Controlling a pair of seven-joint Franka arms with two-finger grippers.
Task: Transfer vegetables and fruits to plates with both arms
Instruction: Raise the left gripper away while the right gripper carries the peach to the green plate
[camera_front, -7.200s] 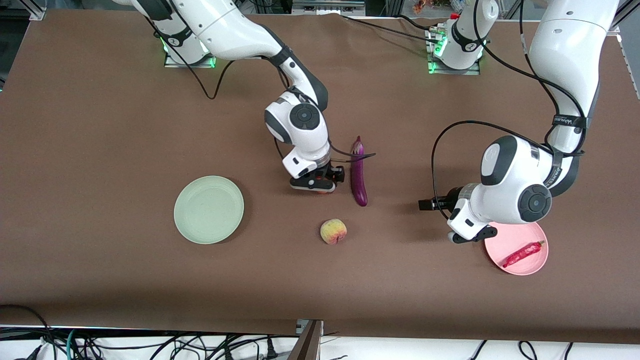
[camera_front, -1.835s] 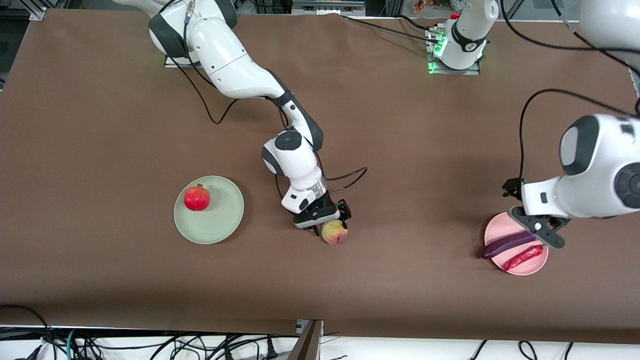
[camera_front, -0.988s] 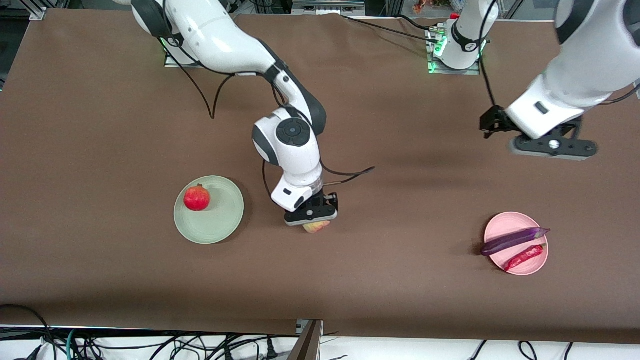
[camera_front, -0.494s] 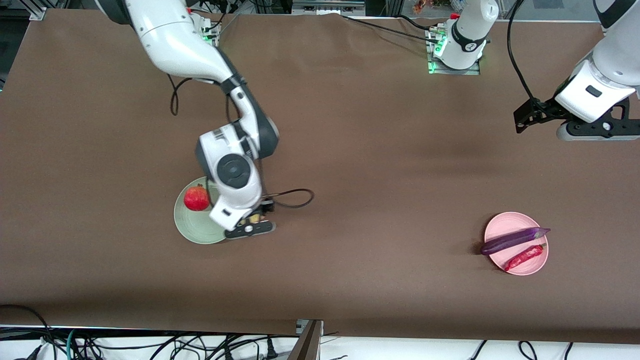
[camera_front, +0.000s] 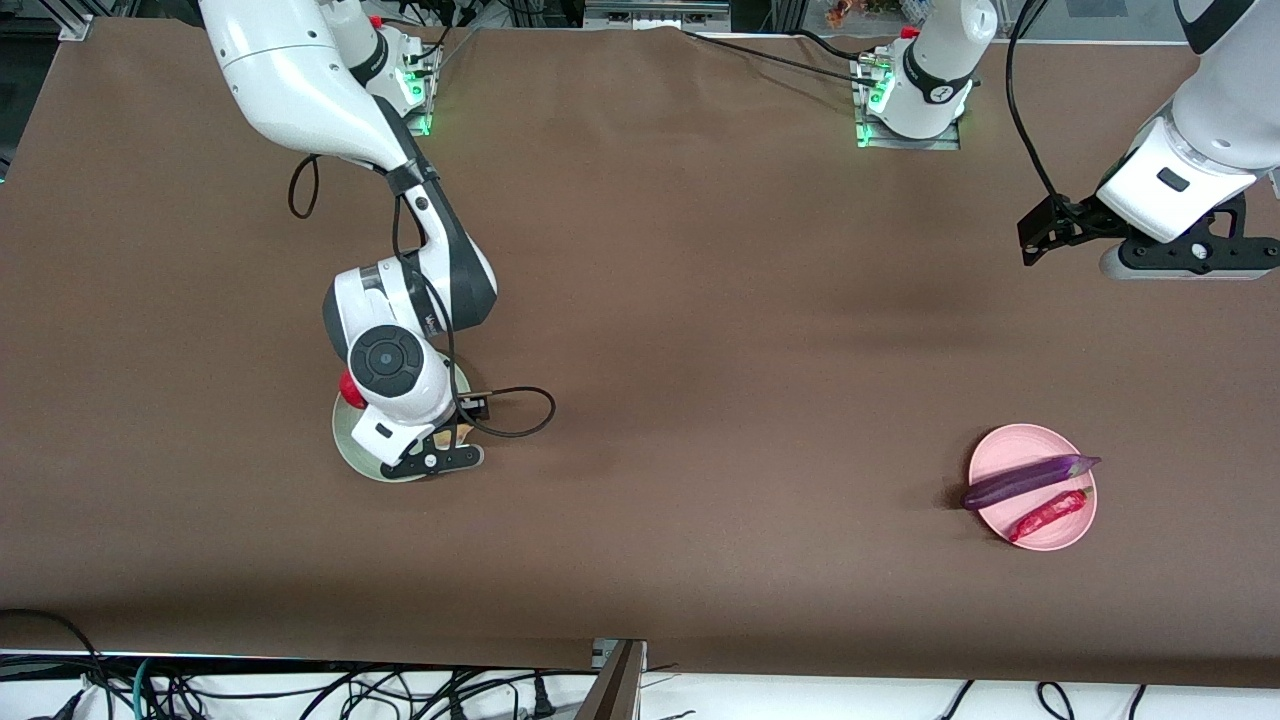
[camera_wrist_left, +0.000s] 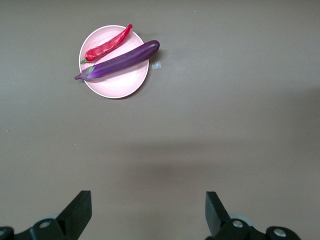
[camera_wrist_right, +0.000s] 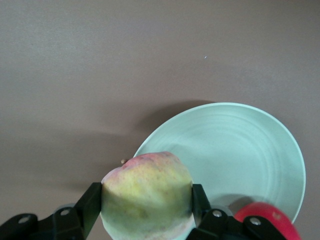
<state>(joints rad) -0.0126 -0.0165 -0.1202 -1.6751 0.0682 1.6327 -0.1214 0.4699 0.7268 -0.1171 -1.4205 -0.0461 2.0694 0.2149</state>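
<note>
Next, my right gripper puts down the yellowish peach on the green plate (camera_front: 415, 370) (camera_wrist_right: 202, 232). It will go beside the red pomegranate, near the plate's rim on the side toward my base.
My right gripper (camera_front: 440, 452) is shut on the yellowish peach (camera_wrist_right: 146, 196) and holds it over the pale green plate (camera_front: 350, 450), at the rim toward the left arm's end. The red pomegranate (camera_front: 348, 387) lies on that plate, mostly hidden by the arm; it also shows in the right wrist view (camera_wrist_right: 267, 222). The green plate fills part of the right wrist view (camera_wrist_right: 240, 150). The purple eggplant (camera_front: 1025, 480) and red chili (camera_front: 1045, 513) lie side by side on the pink plate (camera_front: 995, 452). My left gripper (camera_wrist_left: 148, 215) is open and empty, raised high over bare table.
The brown table cover runs to its front edge, with cables hanging below it. The arm bases (camera_front: 905, 100) stand along the table's farthest edge. A black cable (camera_front: 515, 410) loops off the right wrist beside the green plate.
My right arm has carried the peach farther over the green plate, toward the pomegranate. My left arm has risen high.
</note>
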